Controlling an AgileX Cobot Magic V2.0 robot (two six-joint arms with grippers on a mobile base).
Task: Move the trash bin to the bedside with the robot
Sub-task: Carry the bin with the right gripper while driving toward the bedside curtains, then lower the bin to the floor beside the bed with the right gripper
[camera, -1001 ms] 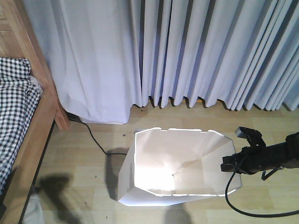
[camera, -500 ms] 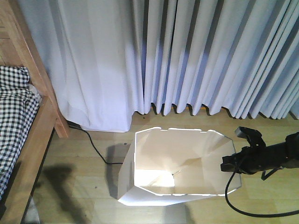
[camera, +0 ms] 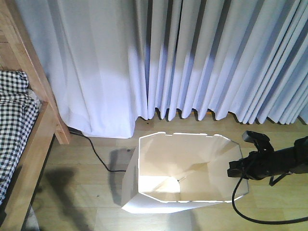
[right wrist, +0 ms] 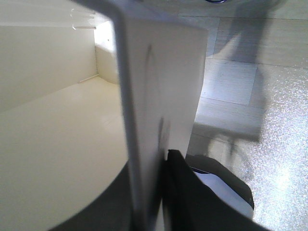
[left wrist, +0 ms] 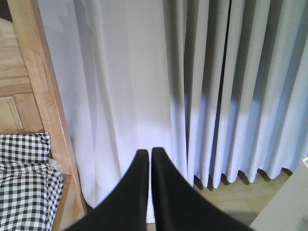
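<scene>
Next, my right gripper lets go of the white trash bin [camera: 174, 208] on the wooden floor right next to the loose black cable.
The white trash bin [camera: 163, 163] is held tilted above the wooden floor, in front of the curtains and right of the bed. My right gripper [camera: 234, 169] on its slim black arm is shut on the bin's right rim; the right wrist view shows the thin wall [right wrist: 159, 86] pinched between the jaws. The bed [camera: 29, 139], with light-brown wooden frame and black-and-white checked bedding [camera: 14, 120], fills the left edge. It also shows in the left wrist view [left wrist: 29, 187]. My left gripper [left wrist: 150, 156] is shut and empty, pointing at the curtain.
Long white curtains [camera: 192, 57] hang across the back down to the floor. A loose black cable [camera: 96, 154] runs over the floor between the bed's corner and the bin. A black cable [camera: 250, 216] trails under the right arm.
The view has moved toward the curtains: they look larger and the bed has slid a little lower in the frame. The bin stays fixed in the right gripper.
</scene>
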